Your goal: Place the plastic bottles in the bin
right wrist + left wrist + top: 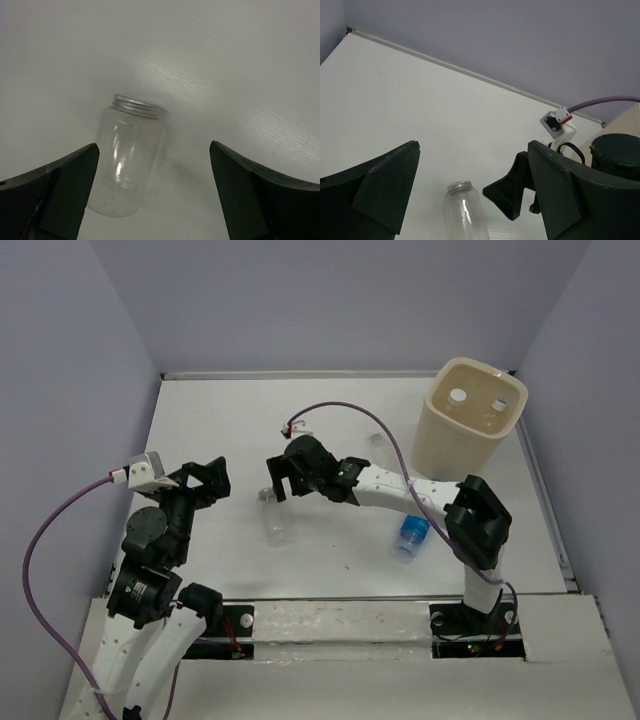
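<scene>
I should next close my right gripper on the clear bottle beside the cream bin, at the bottle's upper body (380, 448), just below its neck.
A clear unlabelled plastic bottle (277, 521) lies on the white table, left of centre. My right gripper (279, 478) hangs open just above its neck end. In the right wrist view the bottle (127, 160) lies between the spread fingers, nearer the left one, and the right gripper (154, 200) holds nothing. My left gripper (211, 483) is open and empty to the left of the bottle. The left wrist view shows the bottle (464, 212) ahead of the left gripper (472, 200). A blue-labelled bottle (410, 537) lies by the right arm. Another clear bottle (379, 448) lies left of the cream bin (474, 416).
The bin stands at the far right corner, close to the back and right walls. The right arm's forearm (400, 490) stretches across the table's middle. A purple cable (345, 408) arcs over the table behind it. One right finger (515, 192) shows in the left wrist view.
</scene>
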`<action>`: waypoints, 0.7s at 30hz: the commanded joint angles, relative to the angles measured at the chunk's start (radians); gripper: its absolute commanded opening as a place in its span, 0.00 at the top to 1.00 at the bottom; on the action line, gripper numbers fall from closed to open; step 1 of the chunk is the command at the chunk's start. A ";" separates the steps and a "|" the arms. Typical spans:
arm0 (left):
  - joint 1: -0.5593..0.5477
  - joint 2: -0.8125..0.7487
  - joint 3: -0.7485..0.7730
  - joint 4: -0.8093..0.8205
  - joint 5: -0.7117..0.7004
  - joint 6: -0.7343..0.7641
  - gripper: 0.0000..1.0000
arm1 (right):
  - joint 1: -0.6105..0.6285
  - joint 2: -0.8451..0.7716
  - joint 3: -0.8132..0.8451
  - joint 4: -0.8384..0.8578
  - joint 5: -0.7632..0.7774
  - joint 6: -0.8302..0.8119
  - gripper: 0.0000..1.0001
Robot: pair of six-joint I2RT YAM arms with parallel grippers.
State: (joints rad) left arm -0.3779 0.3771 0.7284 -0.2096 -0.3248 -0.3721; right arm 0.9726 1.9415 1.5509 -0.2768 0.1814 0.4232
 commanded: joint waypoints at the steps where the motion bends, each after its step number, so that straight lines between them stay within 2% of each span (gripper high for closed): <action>1: 0.001 0.002 0.016 0.045 0.033 0.010 0.01 | -0.012 -0.205 -0.123 -0.044 0.309 0.023 0.06; 5: -0.013 -0.018 0.006 0.061 0.096 0.021 0.01 | -0.092 -0.410 -0.305 -0.114 0.424 0.068 0.07; 7: -0.030 -0.027 0.002 0.067 0.116 0.027 0.01 | -0.193 -0.508 -0.403 -0.153 0.449 0.054 0.07; 8: -0.035 -0.032 0.000 0.068 0.125 0.029 0.01 | -0.246 -0.527 -0.403 -0.159 0.419 0.036 0.08; 9: -0.039 -0.033 0.000 0.072 0.133 0.029 0.01 | -0.362 -0.526 -0.405 -0.157 0.298 -0.019 0.08; 11: -0.050 -0.037 -0.001 0.075 0.141 0.032 0.01 | -0.417 -0.488 -0.367 -0.163 0.230 -0.073 0.07; 12: -0.053 -0.038 -0.001 0.073 0.141 0.033 0.01 | -0.417 -0.454 -0.297 -0.171 0.201 -0.136 0.06; 15: -0.065 -0.044 -0.003 0.067 0.144 0.033 0.01 | -0.417 -0.256 -0.102 -0.298 0.130 -0.202 0.05; 21: -0.073 -0.055 -0.003 0.064 0.141 0.036 0.01 | -0.417 -0.139 -0.011 -0.317 0.173 -0.242 0.05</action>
State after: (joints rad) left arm -0.4438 0.3374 0.7280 -0.1921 -0.1947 -0.3557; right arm 0.5461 1.7725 1.4727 -0.5144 0.3637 0.2501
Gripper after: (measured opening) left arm 0.990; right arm 0.951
